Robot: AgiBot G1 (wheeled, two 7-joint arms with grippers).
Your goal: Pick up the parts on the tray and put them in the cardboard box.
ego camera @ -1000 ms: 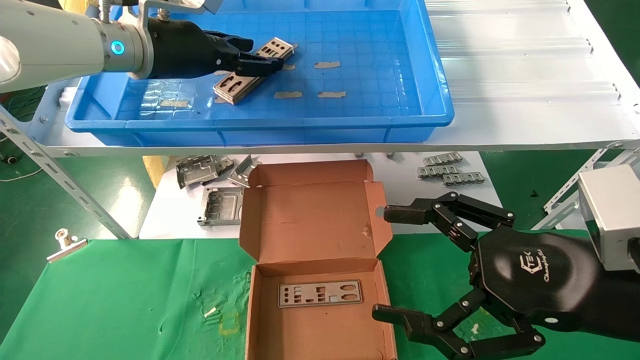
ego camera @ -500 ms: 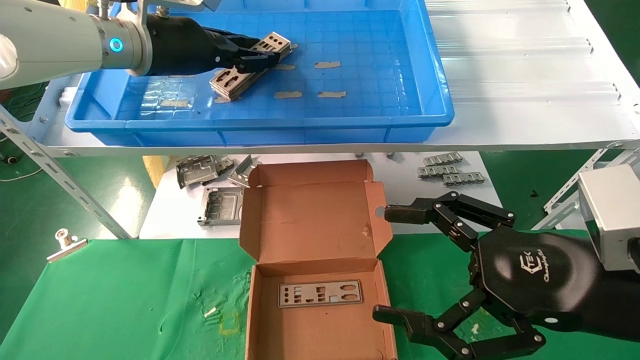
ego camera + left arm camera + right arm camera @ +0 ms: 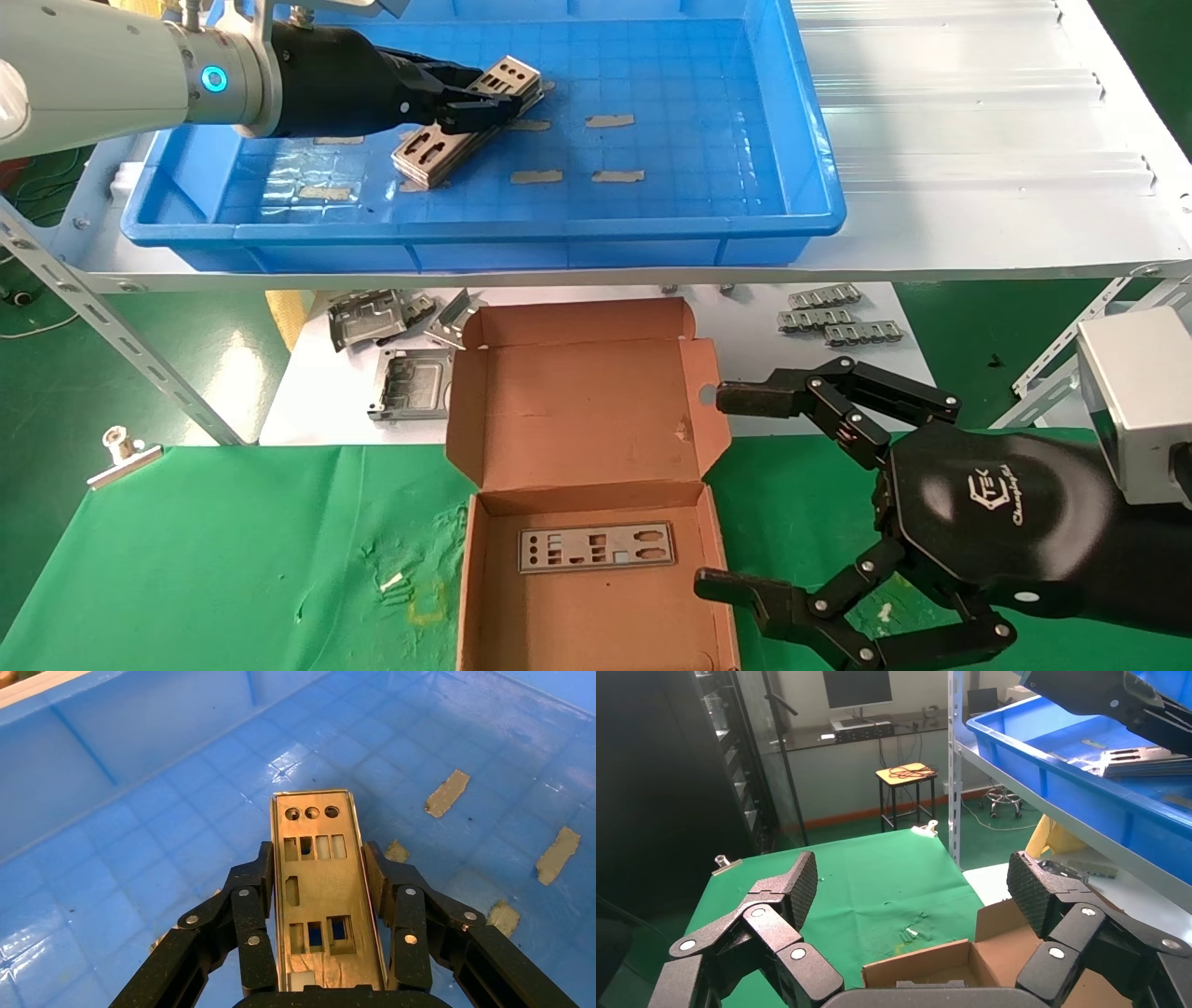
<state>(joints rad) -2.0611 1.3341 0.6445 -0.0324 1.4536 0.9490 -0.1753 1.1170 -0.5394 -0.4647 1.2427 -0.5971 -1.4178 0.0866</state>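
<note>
Next, my left gripper opens and pinches the top plate alone (image 3: 509, 75) before lifting, because the top plate lies flush on the stack of like plates within its fingers.
My left gripper (image 3: 484, 104) is inside the blue tray (image 3: 801, 158), shut on a thin silver plate (image 3: 509, 76) with punched cut-outs, lying flush on a small stack of like plates (image 3: 430, 155). In the left wrist view the stack (image 3: 320, 881) sits between the fingers (image 3: 254, 881). The open cardboard box (image 3: 577, 410) lies below on the green cloth with one plate (image 3: 596, 546) in it. My right gripper (image 3: 717, 489) is open and empty beside the box's right side; its own view shows it (image 3: 912, 881) above the box (image 3: 926, 969).
Bits of grey tape (image 3: 609, 120) lie on the tray floor. Grey folded brackets (image 3: 368, 317) and slotted strips (image 3: 838, 317) lie on the white shelf behind the box. A metal clip (image 3: 121, 452) sits at the cloth's left edge. A slanted shelf strut (image 3: 112, 326) stands left.
My left gripper has shifted slightly with the whole stack, drawing it back left. The right arm has not moved.
</note>
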